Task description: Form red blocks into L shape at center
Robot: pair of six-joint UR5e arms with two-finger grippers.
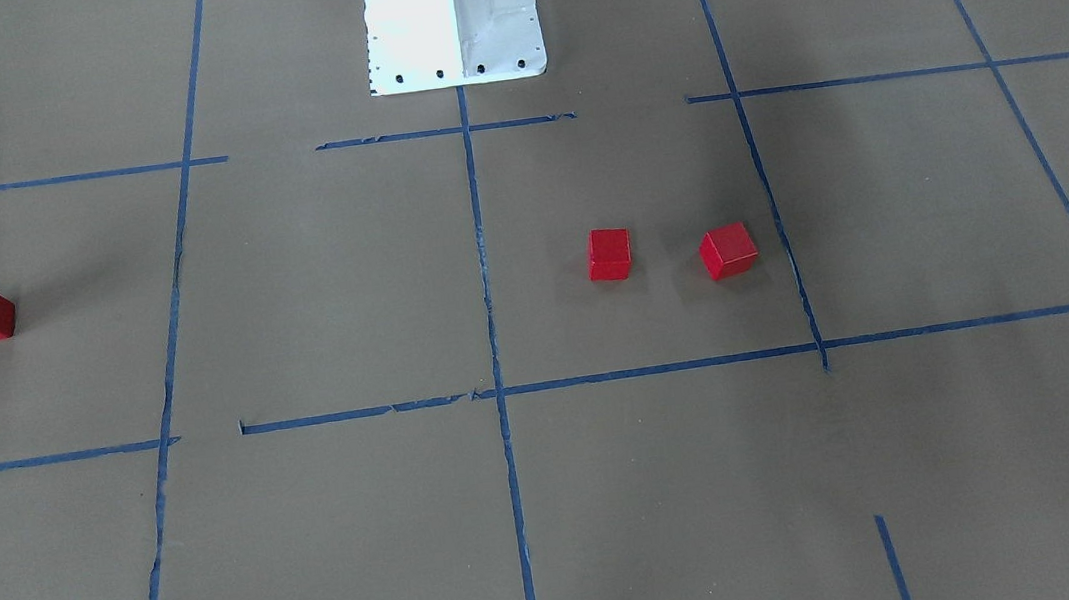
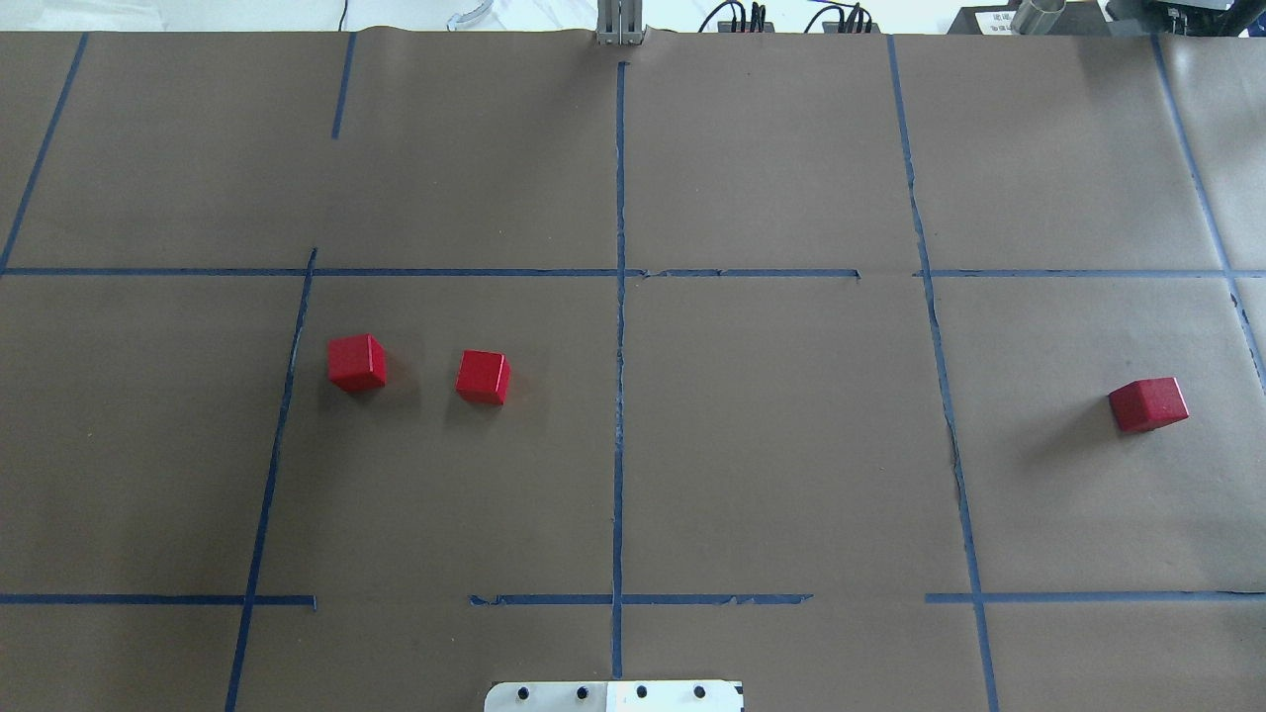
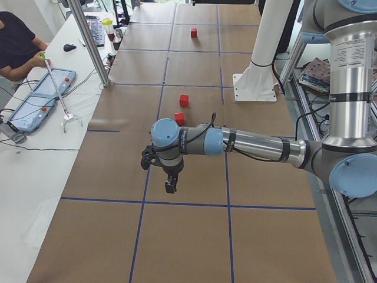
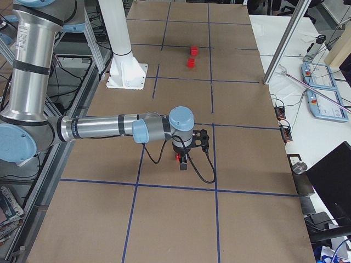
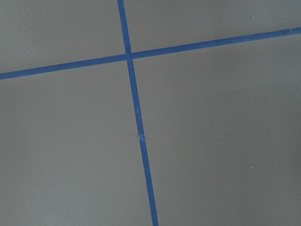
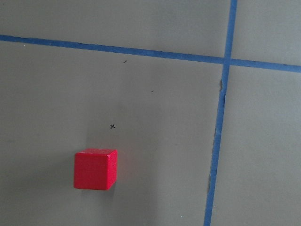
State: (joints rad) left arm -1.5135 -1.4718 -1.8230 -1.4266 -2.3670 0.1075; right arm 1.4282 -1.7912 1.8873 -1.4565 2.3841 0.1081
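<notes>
The lone red block beside the small black cross on the brown paper will have my right gripper closing on its opposite sides (image 6: 96, 169).
Three red blocks lie on the brown paper. Two sit close together left of the centre's vertical blue tape line (image 2: 619, 435): one (image 2: 357, 362) further left, one (image 2: 483, 377) nearer the line. The third (image 2: 1148, 404) lies far right and shows in the right wrist view (image 6: 95, 169). My left gripper (image 3: 169, 187) hangs over bare paper near a tape crossing, away from the blocks. My right gripper (image 4: 182, 163) hangs higher up and off to the outer side of the third block (image 4: 179, 158). Both grippers show only in the side views, so I cannot tell whether they are open or shut.
The white robot base plate (image 1: 452, 17) stands on the centre line at the robot's table edge. A metal post (image 3: 88, 41), teach pendants (image 3: 41, 97) and an operator (image 3: 15, 44) are along the far side.
</notes>
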